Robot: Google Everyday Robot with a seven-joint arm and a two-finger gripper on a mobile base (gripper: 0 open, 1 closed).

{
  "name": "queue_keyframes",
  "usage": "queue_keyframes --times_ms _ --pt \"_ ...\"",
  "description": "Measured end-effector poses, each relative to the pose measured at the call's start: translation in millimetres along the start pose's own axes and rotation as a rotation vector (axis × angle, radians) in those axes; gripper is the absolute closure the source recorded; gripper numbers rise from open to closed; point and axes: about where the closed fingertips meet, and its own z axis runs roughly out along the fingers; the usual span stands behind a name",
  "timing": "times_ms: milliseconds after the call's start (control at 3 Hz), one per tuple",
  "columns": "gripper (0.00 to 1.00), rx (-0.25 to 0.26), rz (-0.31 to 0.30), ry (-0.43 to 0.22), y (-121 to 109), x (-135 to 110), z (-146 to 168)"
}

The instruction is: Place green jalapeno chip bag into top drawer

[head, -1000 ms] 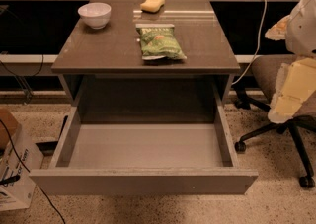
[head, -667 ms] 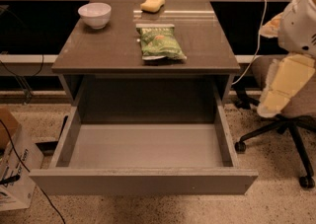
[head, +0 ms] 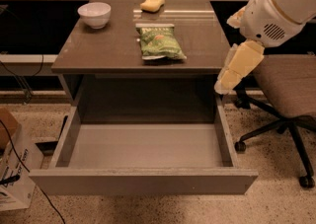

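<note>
My gripper moves over to the green jalapeno chip bag next and then closes on the bag's side (head: 174, 44) that is nearest the office chair.
The green jalapeno chip bag (head: 160, 43) lies flat on the brown table top (head: 98, 50), right of its middle. The top drawer (head: 143, 182) is pulled wide open under the table, and its pale grey floor is bare. My gripper (head: 227, 80) hangs from the white arm that comes in from the upper right. It is in the air just off the table's right edge, above the drawer's right rear corner. It is to the right of the bag, apart from it, and holds nothing that I can see.
A white bowl (head: 95, 13) stands at the table's back left and a yellow sponge (head: 152, 4) at the back middle. An office chair (head: 284, 85) stands close on the right, behind the arm. A cardboard box (head: 12, 168) and cables lie on the floor at left.
My arm has swung left from the right edge of the view, bringing the gripper up to the table's right edge. The bag, bowl, sponge and drawer have not moved.
</note>
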Motion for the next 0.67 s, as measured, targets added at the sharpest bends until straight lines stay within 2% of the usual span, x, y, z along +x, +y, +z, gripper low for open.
queue_keyframes --times_ms 667 --pt "0.0 0.02 0.021 -0.01 -3.0 -5.2 7.9"
